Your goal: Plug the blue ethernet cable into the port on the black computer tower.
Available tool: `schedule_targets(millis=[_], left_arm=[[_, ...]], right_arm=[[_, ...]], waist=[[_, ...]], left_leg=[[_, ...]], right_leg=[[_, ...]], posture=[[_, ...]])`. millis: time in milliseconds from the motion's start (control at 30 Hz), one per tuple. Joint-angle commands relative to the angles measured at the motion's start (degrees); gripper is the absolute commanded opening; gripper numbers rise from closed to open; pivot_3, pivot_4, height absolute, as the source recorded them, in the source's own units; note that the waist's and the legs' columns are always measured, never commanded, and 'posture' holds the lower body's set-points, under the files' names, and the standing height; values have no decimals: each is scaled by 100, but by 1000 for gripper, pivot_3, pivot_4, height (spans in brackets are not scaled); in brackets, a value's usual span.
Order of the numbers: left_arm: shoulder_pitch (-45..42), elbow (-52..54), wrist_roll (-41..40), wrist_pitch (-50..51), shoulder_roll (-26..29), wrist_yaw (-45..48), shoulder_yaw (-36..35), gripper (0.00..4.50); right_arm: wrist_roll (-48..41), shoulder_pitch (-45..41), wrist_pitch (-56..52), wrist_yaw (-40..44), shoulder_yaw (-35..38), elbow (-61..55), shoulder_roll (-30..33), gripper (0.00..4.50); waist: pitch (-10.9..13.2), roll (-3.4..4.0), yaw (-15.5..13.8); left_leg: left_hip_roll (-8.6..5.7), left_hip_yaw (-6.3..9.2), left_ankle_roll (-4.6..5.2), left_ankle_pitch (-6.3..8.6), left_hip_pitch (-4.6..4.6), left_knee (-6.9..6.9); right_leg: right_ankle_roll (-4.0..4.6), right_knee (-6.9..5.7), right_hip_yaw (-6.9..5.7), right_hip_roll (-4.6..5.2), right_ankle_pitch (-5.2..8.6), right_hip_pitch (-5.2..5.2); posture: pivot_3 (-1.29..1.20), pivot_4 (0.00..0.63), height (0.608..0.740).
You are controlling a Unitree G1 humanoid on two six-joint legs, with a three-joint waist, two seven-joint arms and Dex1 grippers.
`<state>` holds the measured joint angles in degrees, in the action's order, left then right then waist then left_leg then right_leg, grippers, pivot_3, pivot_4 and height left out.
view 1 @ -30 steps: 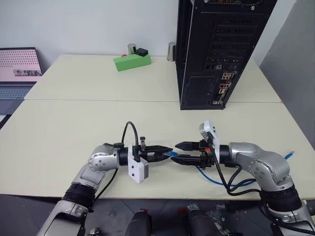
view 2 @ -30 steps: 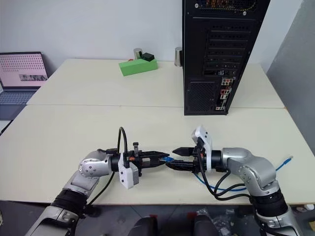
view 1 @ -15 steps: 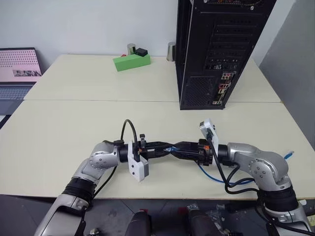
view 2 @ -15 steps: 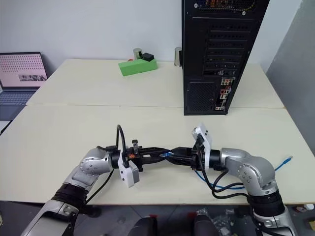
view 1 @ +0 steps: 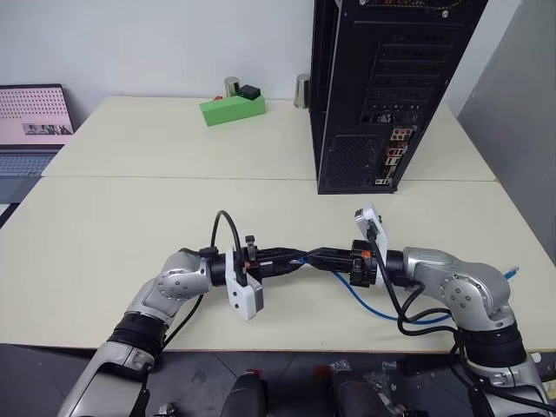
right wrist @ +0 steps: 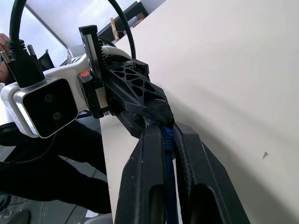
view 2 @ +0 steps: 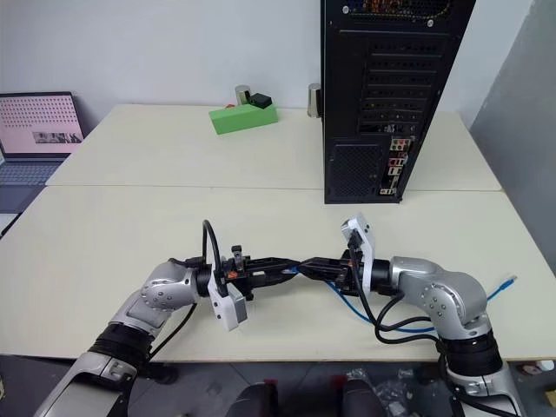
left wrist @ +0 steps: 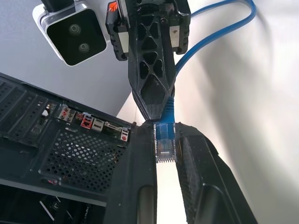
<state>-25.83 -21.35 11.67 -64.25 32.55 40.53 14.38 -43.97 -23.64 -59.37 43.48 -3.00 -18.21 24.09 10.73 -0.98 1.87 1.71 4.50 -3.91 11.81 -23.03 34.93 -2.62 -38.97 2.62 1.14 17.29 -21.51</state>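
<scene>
My right fingers crowd the clear plug's base, so I should regrip the blue cable slightly farther back (right wrist: pixel 168 143) with that gripper while my left gripper holds the plug.
Over the table's front, my two grippers meet tip to tip. The left gripper (view 1: pixel 294 259) is shut on the clear plug (left wrist: pixel 164 144) of the blue ethernet cable (view 1: pixel 367 305). My right gripper (view 1: pixel 314 257) is shut on the same cable (right wrist: pixel 167 140) just behind the plug. From there the cable loops back under my right arm, and its other end (view 1: pixel 511 273) lies at the table's right edge. The black computer tower (view 1: pixel 382 87) stands at the far right of the table, its rear panel with small coloured ports (view 1: pixel 395 156) facing me.
A green box (view 1: pixel 233 109) with a small black item on it and two metal cylinders (view 1: pixel 301 89) sit at the back of the table. An open laptop (view 1: pixel 33 117) stands at far left. A grey panel (view 1: pixel 521 130) rises at right.
My right gripper's fingers, open a second ago, have closed onto the blue cable right at the left gripper's tips. The left gripper kept its hold on the plug.
</scene>
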Motion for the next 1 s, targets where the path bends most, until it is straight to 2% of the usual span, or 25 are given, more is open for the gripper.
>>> schedule_targets(millis=[33,100,167,200,300,367,433,733,767,1000], left_arm=[[-58,83,46,-12,61,-188,8,322],[-61,73,61,-15,68,-211,22,322],[-72,58,73,-22,76,-232,39,322],[-74,57,76,-25,81,-243,47,322],[-91,42,82,-37,90,-268,68,322],[-105,31,85,-53,94,-286,82,322],[-118,27,92,-67,96,-305,97,322],[-158,7,152,-88,121,-405,144,322],[-154,10,163,-94,127,-416,146,322],[-151,17,193,-96,145,-510,167,322]], right_arm=[[-177,-82,-32,-15,77,-122,9,0],[-199,-85,-60,-11,98,-91,27,0],[-186,-70,-52,28,105,-68,81,684],[-196,-58,-57,47,111,-71,102,712],[-226,-48,-113,13,162,-40,109,1433],[-259,-45,-171,20,187,-6,124,1775],[-313,-18,-238,58,200,12,164,1821],[-570,-8,-329,-10,307,13,89,1821],[-589,-12,-335,-22,314,14,80,1457],[-682,-41,-383,-73,323,18,66,90]], waist=[[0,0,0],[0,0,0],[0,0,0],[0,0,0],[0,0,0],[0,0,0],[0,0,-1],[0,0,1],[0,0,1],[0,0,1]], left_leg=[[0,0,0,0,0,0],[0,0,0,0,0,0],[0,0,0,0,0,0],[0,0,0,0,0,0],[0,0,0,0,0,0],[0,0,0,0,0,0],[0,0,0,0,0,0],[0,0,0,0,0,0],[0,0,0,0,0,0],[0,0,0,0,0,0]], right_leg=[[0,0,0,0,0,0],[0,0,0,0,0,0],[0,0,0,0,0,0],[0,0,0,0,0,0],[0,0,0,0,0,0],[0,0,0,0,0,0],[0,0,0,0,0,0],[0,0,0,0,0,0],[0,0,0,0,0,0],[0,0,0,0,0,0]], posture=[[0,150,740],[0,150,740],[0,150,740],[0,150,740],[0,150,740],[0,150,740],[0,150,740],[0,150,740],[0,150,740],[0,150,740]])
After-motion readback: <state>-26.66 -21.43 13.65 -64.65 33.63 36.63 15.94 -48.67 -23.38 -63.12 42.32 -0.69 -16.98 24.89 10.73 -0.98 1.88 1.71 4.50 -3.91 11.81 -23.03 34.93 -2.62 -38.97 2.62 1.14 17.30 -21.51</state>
